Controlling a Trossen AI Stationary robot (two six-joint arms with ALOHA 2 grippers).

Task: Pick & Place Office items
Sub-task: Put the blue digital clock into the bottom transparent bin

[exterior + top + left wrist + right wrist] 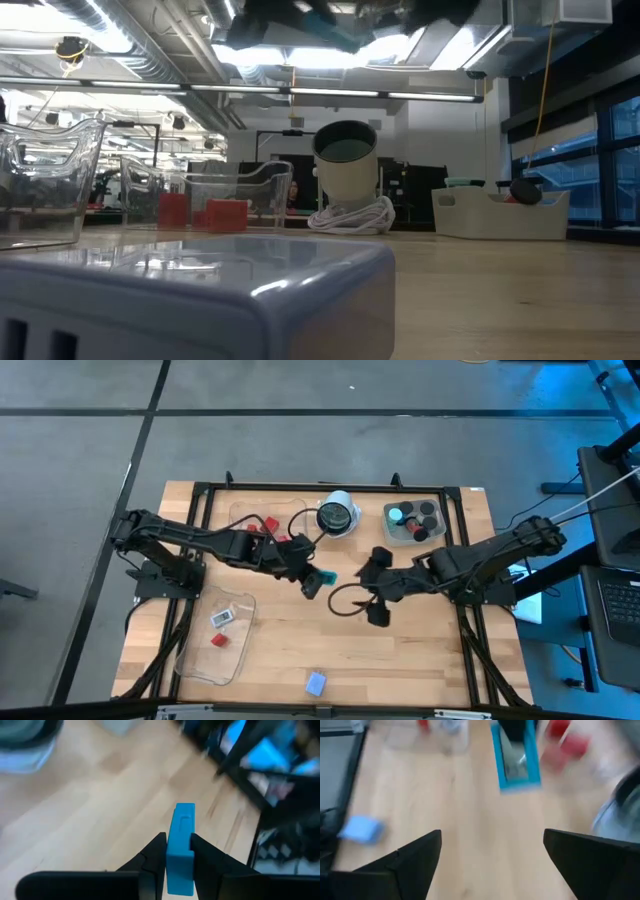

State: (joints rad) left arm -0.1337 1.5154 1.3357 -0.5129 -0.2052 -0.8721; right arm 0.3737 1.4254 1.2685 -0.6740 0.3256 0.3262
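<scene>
My left gripper has the teal-blue rectangle above the middle of the table. Next, I put it down in the near clear tray [235, 633] next to the red block.
My left gripper [314, 582] is over the middle of the table, shut on a teal-blue rectangle [180, 851] that it holds above the wood. The right wrist view shows that rectangle [517, 757] ahead. My right gripper [374, 588] hangs just right of it, open, its fingers wide apart with nothing between them [492, 845]. A pale-blue rectangle [316, 682] lies flat near the front edge. Red blocks [268, 525] sit in a clear tray at the far left. Black cylinders and a teal cap [397, 516] fill a white tray [438, 510] at the far right. My left gripper pinches the teal-blue rectangle by its two broad faces [186, 856] between its two fingers [155, 857], with the narrow grooved edge toward the camera. The fingers slant down from the table's left. The piece sticks out past the fingertips and is lifted clear of the table.
A clear tray [232, 660] at the near left holds a red block [219, 641] and a pale piece [222, 618]. A round white object [337, 515] with a black rim and a coiled cable stands at the far middle. A black cable loop [345, 602] hangs by my right gripper.
</scene>
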